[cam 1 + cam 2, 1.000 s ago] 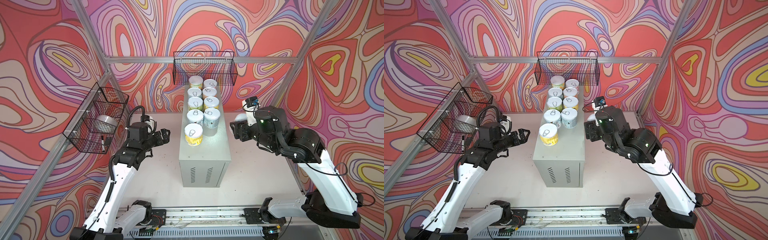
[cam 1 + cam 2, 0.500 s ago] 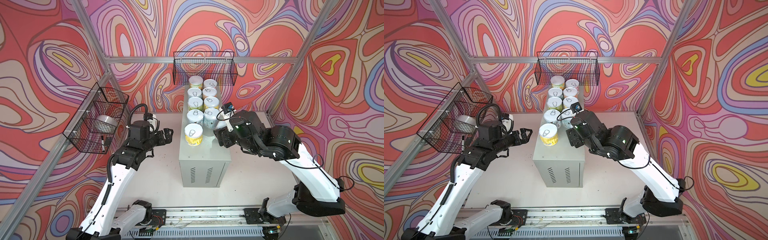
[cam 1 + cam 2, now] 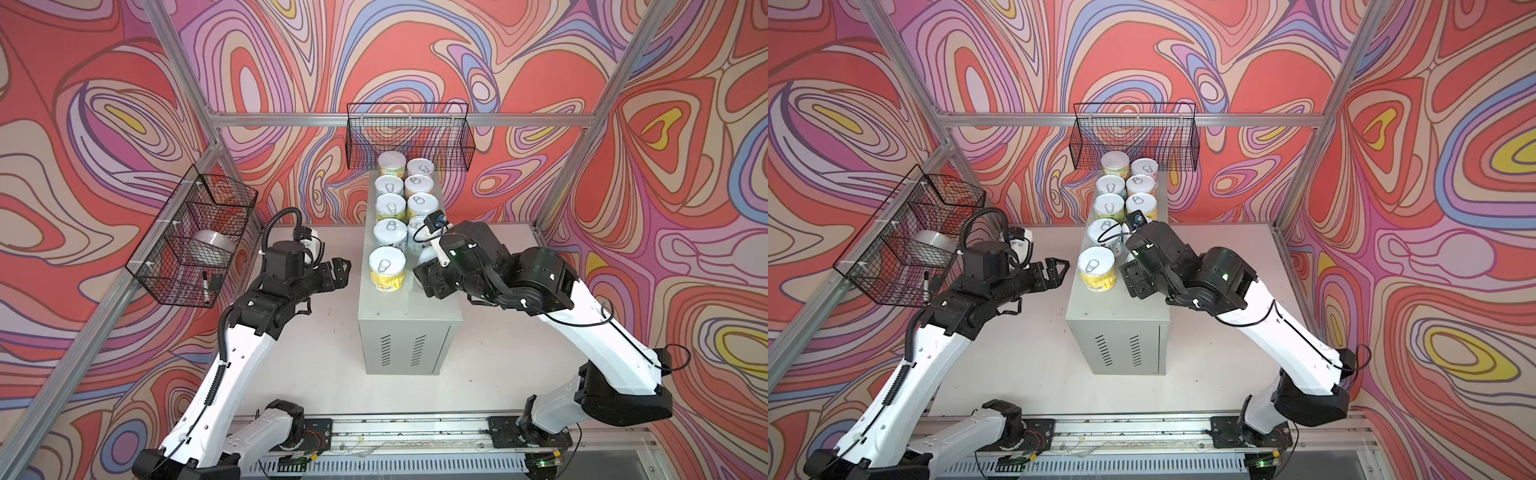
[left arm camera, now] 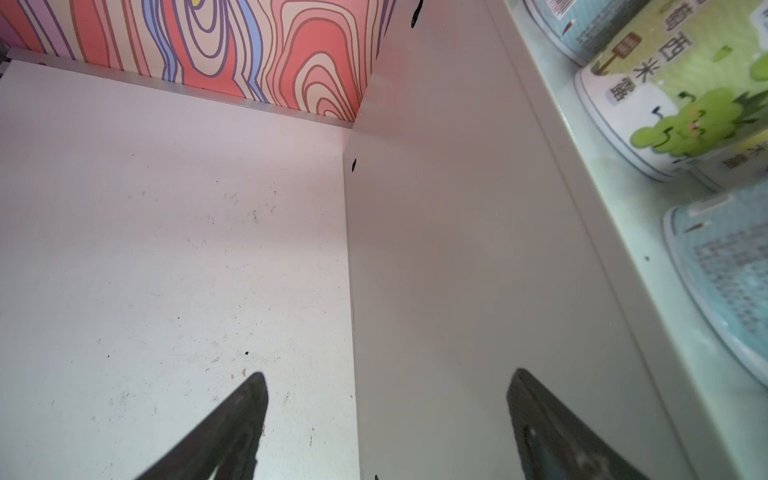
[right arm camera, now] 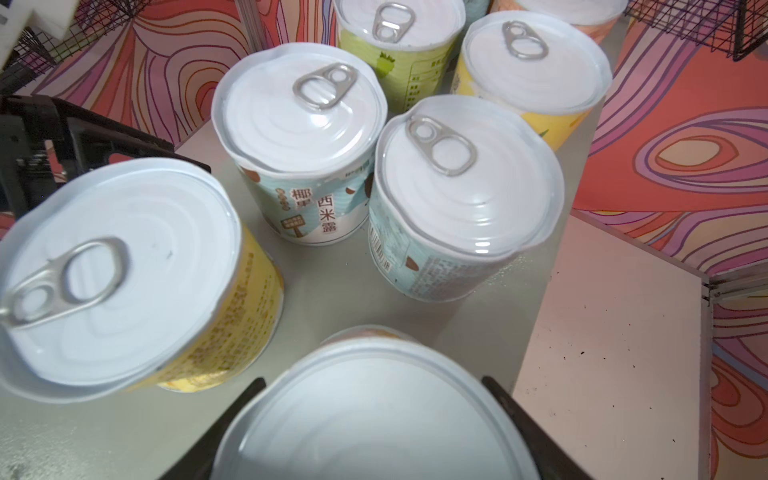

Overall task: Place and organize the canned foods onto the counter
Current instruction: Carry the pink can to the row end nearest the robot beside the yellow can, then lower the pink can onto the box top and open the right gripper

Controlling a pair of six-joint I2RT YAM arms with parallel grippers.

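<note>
My right gripper is holding the can. It will let go of the can on the grey counter (image 3: 429,280) (image 5: 376,424) beside the front yellow-labelled can.
Several canned foods (image 3: 390,208) stand in two columns on the grey counter (image 3: 409,303), with a yellow-labelled can (image 3: 387,266) at the front of the left column. My right gripper (image 5: 372,382) is shut on another can (image 5: 374,419), its fingers on either side of the silver lid. It holds this can over the counter top to the right of the yellow can (image 5: 124,270). Whether the held can touches the top is hidden. My left gripper (image 3: 338,270) is open and empty beside the counter's left wall (image 4: 457,249), near its top edge.
A black wire basket (image 3: 409,133) hangs on the back wall just behind the rearmost cans. Another wire basket (image 3: 195,241) on the left wall holds a white tape roll (image 3: 212,243) and a marker (image 3: 205,286). The arms' rail (image 3: 395,428) runs along the front.
My right arm has swung left from beside the counter to over its top, carrying the can next to the yellow one. My left gripper has edged closer to the counter's left side.
</note>
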